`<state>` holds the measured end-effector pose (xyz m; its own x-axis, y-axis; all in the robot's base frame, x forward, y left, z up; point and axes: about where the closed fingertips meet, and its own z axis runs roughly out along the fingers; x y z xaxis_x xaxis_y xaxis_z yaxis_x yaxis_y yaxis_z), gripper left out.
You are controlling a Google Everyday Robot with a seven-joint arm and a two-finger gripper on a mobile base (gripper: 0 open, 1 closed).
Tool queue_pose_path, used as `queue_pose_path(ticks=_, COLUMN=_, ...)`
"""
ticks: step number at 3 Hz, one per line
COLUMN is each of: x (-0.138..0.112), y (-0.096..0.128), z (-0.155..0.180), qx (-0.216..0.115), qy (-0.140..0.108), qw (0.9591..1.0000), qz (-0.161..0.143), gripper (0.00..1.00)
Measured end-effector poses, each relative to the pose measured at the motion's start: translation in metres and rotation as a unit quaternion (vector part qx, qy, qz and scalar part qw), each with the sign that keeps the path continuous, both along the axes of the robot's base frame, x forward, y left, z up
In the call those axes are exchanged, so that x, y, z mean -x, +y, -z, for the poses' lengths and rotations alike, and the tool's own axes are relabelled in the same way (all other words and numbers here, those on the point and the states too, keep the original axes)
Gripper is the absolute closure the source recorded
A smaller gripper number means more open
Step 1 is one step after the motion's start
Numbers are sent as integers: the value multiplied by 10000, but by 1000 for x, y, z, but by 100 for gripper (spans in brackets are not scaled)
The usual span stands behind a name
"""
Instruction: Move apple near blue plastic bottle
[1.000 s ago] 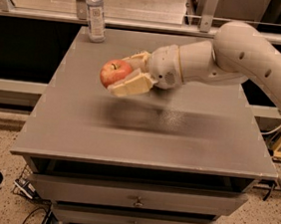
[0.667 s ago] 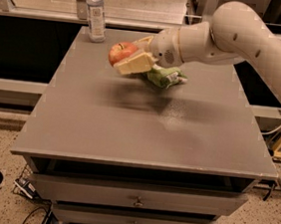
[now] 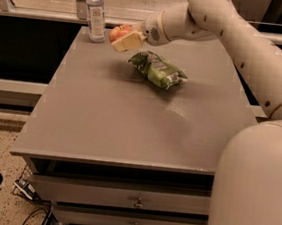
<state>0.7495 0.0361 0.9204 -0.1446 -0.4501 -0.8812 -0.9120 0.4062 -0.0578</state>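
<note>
I will release the apple on the table [image 3: 128, 47] between the blue plastic bottle and the green snack bag.
The red apple [image 3: 118, 32] with yellowish patches is held in my gripper [image 3: 122, 37] above the far left part of the grey table [image 3: 110, 116]. The gripper's cream fingers [image 3: 130, 41] are shut around it. The blue plastic bottle [image 3: 95, 11], clear with a white cap and white label, stands upright at the table's far left edge, just left of the apple and a small gap away. My white arm reaches in from the right.
A green and white snack bag [image 3: 158, 69] lies on the table just right of and nearer than the gripper. Drawers [image 3: 136, 202] sit under the tabletop. A railing and glass stand behind the table.
The gripper has carried the apple away from the table's middle toward the far left, close to the bottle. The snack bag, hidden behind the arm before, now shows.
</note>
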Motion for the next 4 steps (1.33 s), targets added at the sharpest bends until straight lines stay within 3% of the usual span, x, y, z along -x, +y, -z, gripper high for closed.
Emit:
queue_pose_path(ticks=2, x=-55, y=12, z=41, qx=-57, qy=92, qw=9991, qz=410, gripper=100)
queue_pose_path(ticks=4, x=-93, y=-12, z=82, qx=-392, qy=20, qw=9977, qz=554, gripper=100)
